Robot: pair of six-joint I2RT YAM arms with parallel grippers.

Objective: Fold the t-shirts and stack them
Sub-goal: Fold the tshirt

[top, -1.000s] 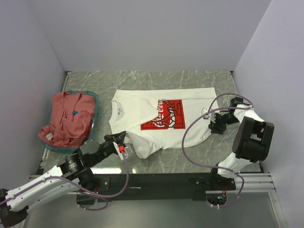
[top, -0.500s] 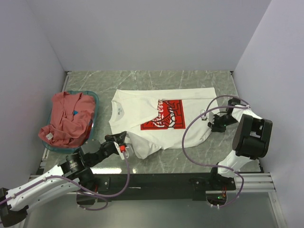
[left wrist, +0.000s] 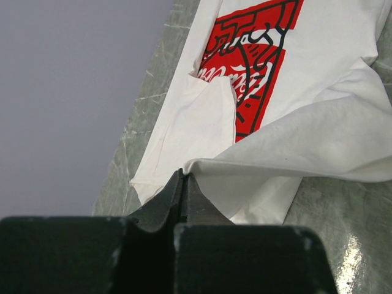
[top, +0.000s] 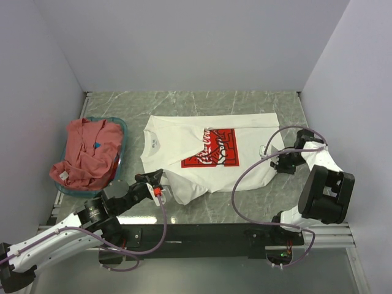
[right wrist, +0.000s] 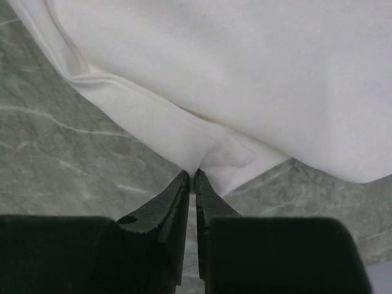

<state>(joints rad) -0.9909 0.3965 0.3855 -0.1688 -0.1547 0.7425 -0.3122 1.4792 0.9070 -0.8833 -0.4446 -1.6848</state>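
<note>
The hem of the white t-shirt bunches up in my right gripper next to the t-shirt's corner, so I need to pull it flat, open and pinch the corner's end [right wrist: 223, 190] before folding.
The white t-shirt [top: 184, 147] with its red square print [top: 211, 148] lies spread on the marble table. My left gripper [top: 159, 176] sits at the shirt's near left corner. In the left wrist view its jaws [left wrist: 184, 177] are shut, with a lifted fold of the white t-shirt [left wrist: 318, 135] pinched at the tips. My right gripper [top: 275, 164] is at the shirt's near right edge. The right wrist view shows that gripper [right wrist: 193, 174] closed to a thin slit on the white cloth's [right wrist: 233, 67] hem. The salmon-red t-shirt [top: 86, 150] lies crumpled in the basket.
The teal basket [top: 123, 131] stands at the left of the table, close to the left wall. Grey walls close in the table at the back and on both sides. The right arm's cable [top: 245, 177] loops over the near edge of the white shirt.
My right gripper has closed from wide open onto the shirt's near right edge, and that arm's body has drawn back toward the near edge. The left arm has stayed still.
</note>
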